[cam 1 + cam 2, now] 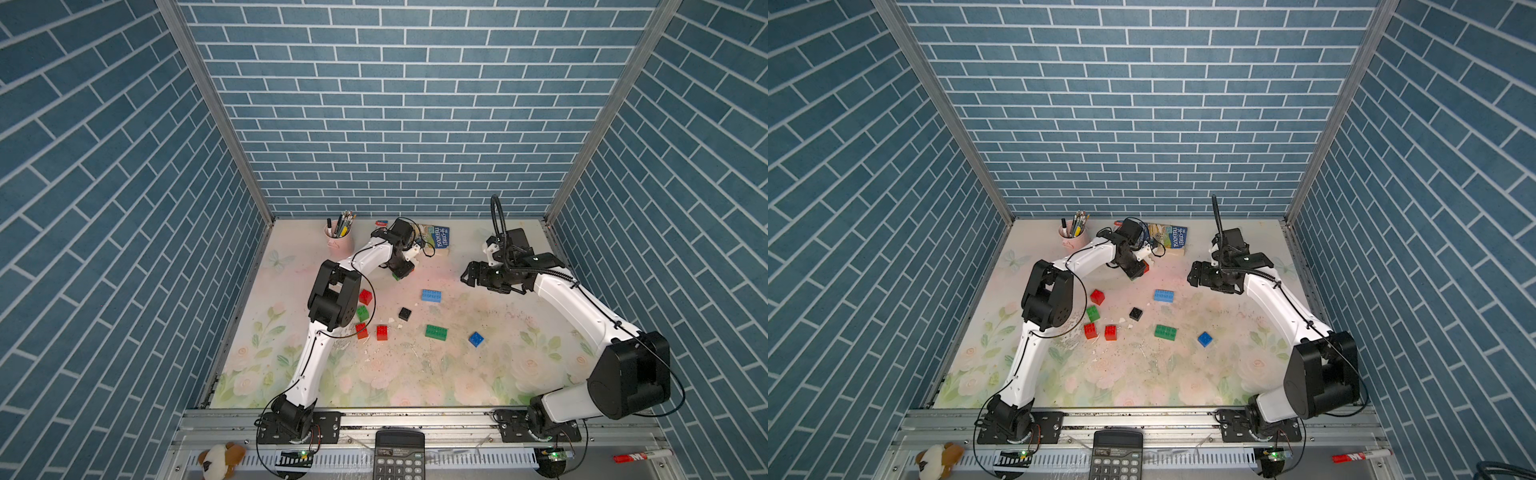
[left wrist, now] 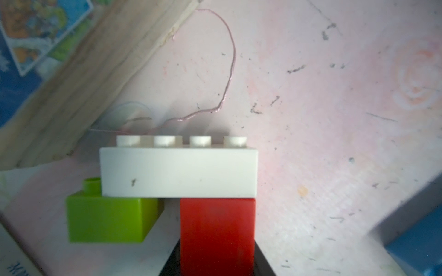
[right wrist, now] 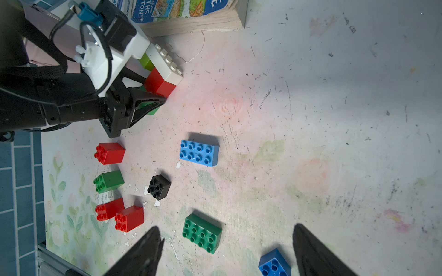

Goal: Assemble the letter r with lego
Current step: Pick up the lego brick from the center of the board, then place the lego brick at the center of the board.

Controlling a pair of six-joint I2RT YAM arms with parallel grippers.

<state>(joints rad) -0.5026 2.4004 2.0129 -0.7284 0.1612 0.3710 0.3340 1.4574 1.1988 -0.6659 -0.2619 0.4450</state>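
Note:
My right gripper is to head to the long white brick next. Then it should close on the red brick under the white brick's end [image 3: 173, 75].
My left gripper [image 1: 402, 272] is shut on a red brick [image 2: 216, 234], its black jaws flanking the brick's sides. A long white brick [image 2: 178, 172] sits across that red brick and a lime brick [image 2: 107, 219] beside it. The right wrist view shows the same stack [image 3: 165, 63] low over the mat near the book. Loose lego lies mid-table: a light blue long brick [image 1: 431, 295], a black one [image 1: 404, 313], a green long one [image 1: 436, 332], a blue square [image 1: 476, 338], and red and green squares [image 1: 365, 296]. My right gripper [image 1: 467, 276] hovers open and holds nothing.
A pink pen cup [image 1: 338, 243] and a book [image 1: 438, 239] stand at the back of the floral mat [image 1: 415, 374]. A calculator [image 1: 399, 455], a plush toy [image 1: 220, 457] and a red marker [image 1: 642, 456] lie on the front rail.

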